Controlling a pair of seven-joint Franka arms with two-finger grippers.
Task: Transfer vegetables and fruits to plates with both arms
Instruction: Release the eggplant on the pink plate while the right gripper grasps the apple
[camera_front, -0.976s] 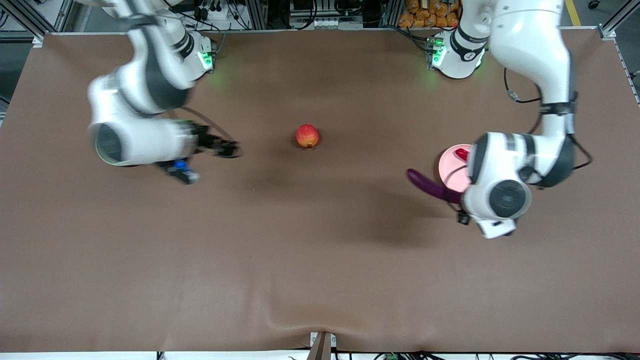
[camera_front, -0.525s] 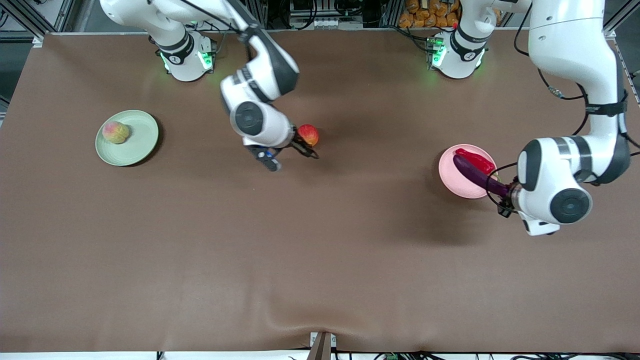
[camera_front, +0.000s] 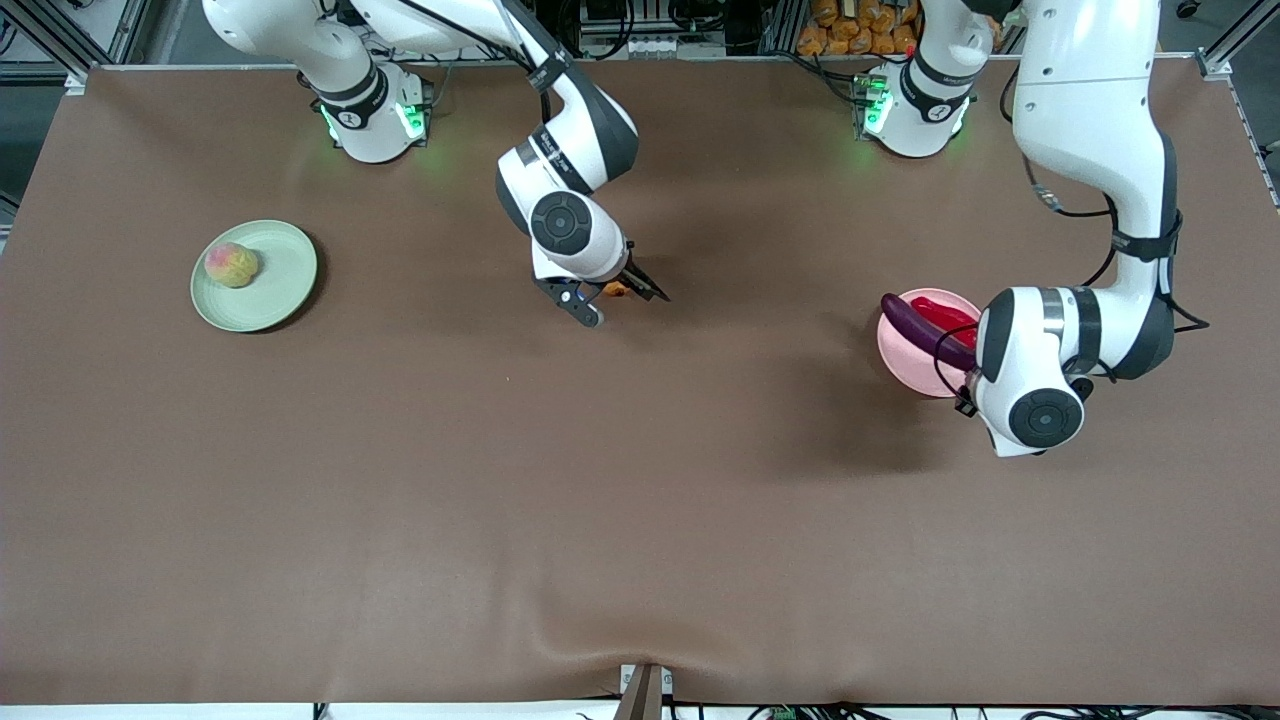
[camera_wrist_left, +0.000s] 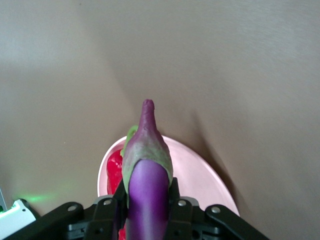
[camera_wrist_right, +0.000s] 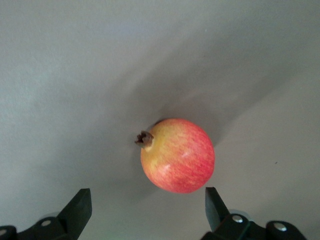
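Next, my left gripper lets go of the purple eggplant on the pink plate, lying (camera_front: 915, 341) (camera_wrist_left: 161, 202) alongside the red chili pepper.
My left gripper (camera_wrist_left: 146, 202) is shut on the purple eggplant (camera_front: 922, 328) near its stem end, and the eggplant hangs tilted over the pink plate (camera_front: 905, 368). The red chili pepper (camera_front: 948, 314) lies on that plate under the eggplant. In the left wrist view the eggplant (camera_wrist_left: 147, 165) points out over the plate (camera_wrist_left: 202, 175) and the chili (camera_wrist_left: 114, 171). My right gripper (camera_front: 618, 298) is open and low over the red-orange pomegranate (camera_wrist_right: 178, 156) at mid-table, its fingertips (camera_wrist_right: 80, 204) on either side and clear of it. The peach (camera_front: 231, 264) rests on the green plate (camera_front: 278, 285).
The brown table mat stretches bare toward the front camera. The two arm bases (camera_front: 372, 120) stand lit green along the table's robot edge. A small bracket (camera_front: 643, 690) sits at the mat's front edge.
My right arm has swung from the green plate's end to the pomegranate, uncovering that plate and the peach. My left arm has carried the eggplant from beside the pink plate to over it.
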